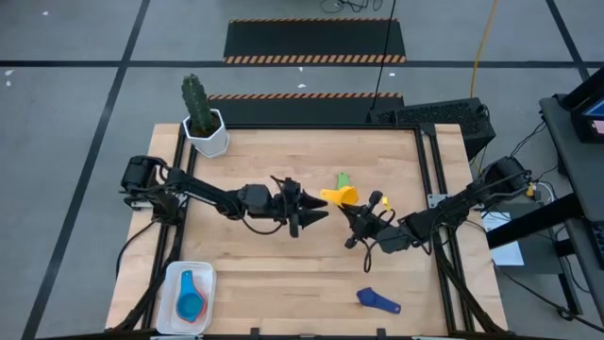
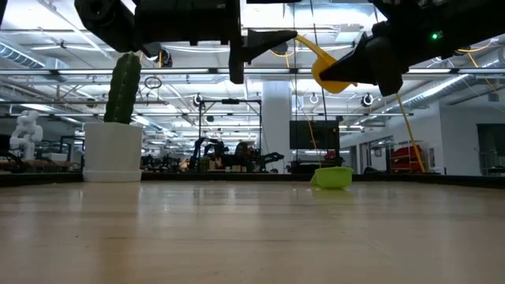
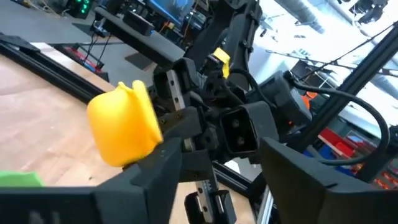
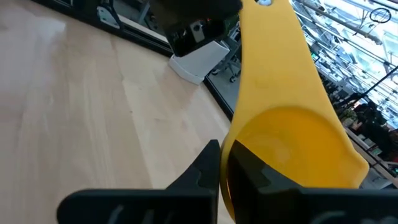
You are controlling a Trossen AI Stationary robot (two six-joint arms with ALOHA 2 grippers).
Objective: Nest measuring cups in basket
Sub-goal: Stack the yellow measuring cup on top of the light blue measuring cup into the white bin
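The yellow cup is held by its bowl's side in my right gripper, so next my left gripper takes the handle's end (image 2: 302, 39) before my right gripper takes the handle.
The yellow measuring cup (image 1: 338, 196) hangs in the air between both grippers, over the table's middle. My right gripper (image 1: 357, 210) is shut on its bowl (image 2: 331, 71). My left gripper (image 1: 316, 212) is open and level with the cup. One of its fingers (image 2: 268, 38) is by the handle's free end (image 2: 286, 37); whether they touch, I cannot tell. The green cup (image 1: 343, 178) lies on the table just beyond them. The dark blue cup (image 1: 377, 300) lies near the near edge. The white basket (image 1: 208, 274) at the near left corner holds a light blue cup (image 1: 187, 300) over a red one. My right gripper holds the yellow cup by its bowl's wall (image 4: 233, 140), one finger (image 4: 202, 168) outside and the other inside the bowl. It comes at the cup from the table's right side. The cup is lifted clear, and its handle (image 4: 273, 56) points toward my left gripper.
A cactus in a white hexagonal pot (image 1: 206, 132) stands at the far left corner. Black rails run along the table's left and right edges. Bare wood lies between the grippers and the basket.
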